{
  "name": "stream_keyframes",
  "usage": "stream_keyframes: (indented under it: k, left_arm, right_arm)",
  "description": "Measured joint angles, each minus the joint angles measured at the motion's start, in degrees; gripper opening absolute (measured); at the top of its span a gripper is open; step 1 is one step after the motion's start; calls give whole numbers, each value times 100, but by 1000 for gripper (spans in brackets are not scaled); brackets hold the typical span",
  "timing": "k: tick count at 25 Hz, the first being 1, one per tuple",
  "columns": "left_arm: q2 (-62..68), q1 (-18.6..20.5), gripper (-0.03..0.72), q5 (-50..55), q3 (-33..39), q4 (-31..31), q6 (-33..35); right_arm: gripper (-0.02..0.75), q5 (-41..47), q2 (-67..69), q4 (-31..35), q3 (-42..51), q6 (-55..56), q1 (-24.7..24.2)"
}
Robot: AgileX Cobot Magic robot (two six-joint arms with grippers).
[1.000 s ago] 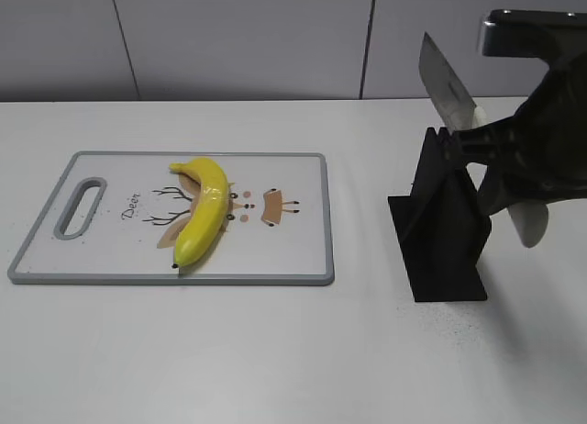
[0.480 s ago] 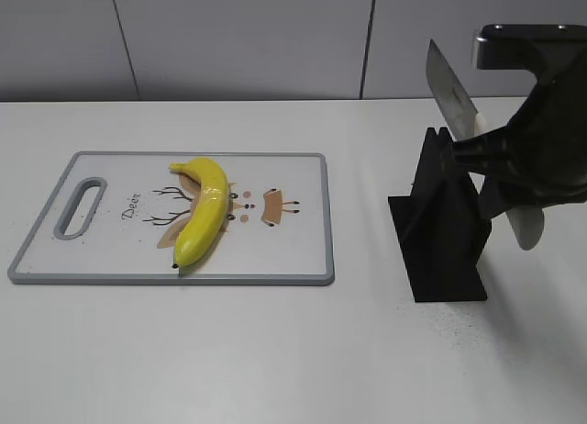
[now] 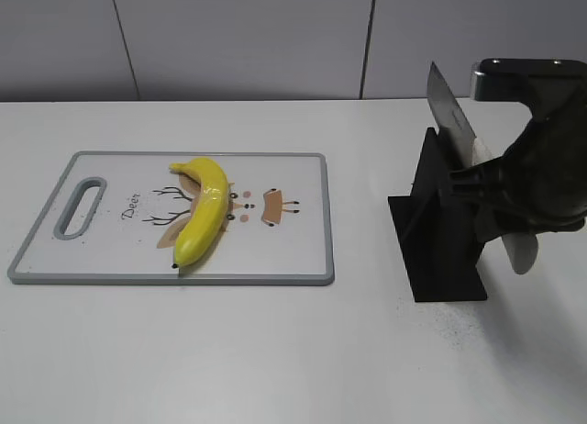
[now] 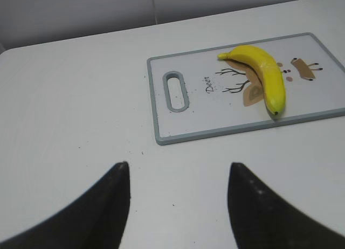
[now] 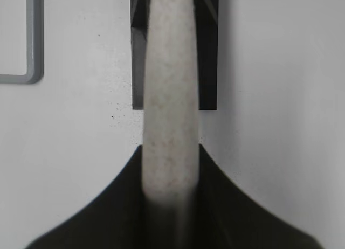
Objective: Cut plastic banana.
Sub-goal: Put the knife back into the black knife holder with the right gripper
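Observation:
I should release the cleaver with my right gripper lower down in the slot of the black knife stand (image 3: 465, 187).
The plastic banana (image 3: 204, 213) is glossy yellow and lies on the white cutting board (image 3: 293, 250) near its middle. It also shows in the left wrist view (image 4: 264, 74), on the same board (image 4: 215, 117). My right gripper (image 3: 491, 181) is shut on the cream handle (image 5: 170, 98) of the cleaver. The cleaver's blade (image 3: 449, 107) is held tilted just above the slot of the black knife stand (image 3: 445, 231). My left gripper (image 4: 178, 171) is open and empty over bare table, short of the board's handle end. It is out of the exterior view.
The black stand (image 5: 207, 55) sits on the white table right of the board, with a gap between them. A grey corner of the board (image 5: 27, 76) shows in the right wrist view. A grey wall runs behind the table.
The cleaver and my right gripper have moved down; the blade is nearer the stand's slot. The banana and board have not moved.

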Motion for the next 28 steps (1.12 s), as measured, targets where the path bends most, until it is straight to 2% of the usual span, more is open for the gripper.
stream_keyframes:
  k: [10, 21, 24, 28]
  left_arm:
    - [0, 0, 554, 0, 0, 0, 0]
    - [0, 0, 554, 0, 0, 0, 0]
    - [0, 0, 554, 0, 0, 0, 0]
    - [0, 0, 554, 0, 0, 0, 0]
  right_arm:
    - [180, -107, 324, -9, 0, 23, 0]
    - [196, 257, 326, 167, 0, -110, 0]
    - [279, 282, 326, 205, 0, -207, 0]
    - [458, 289, 326, 228, 0, -234, 0]
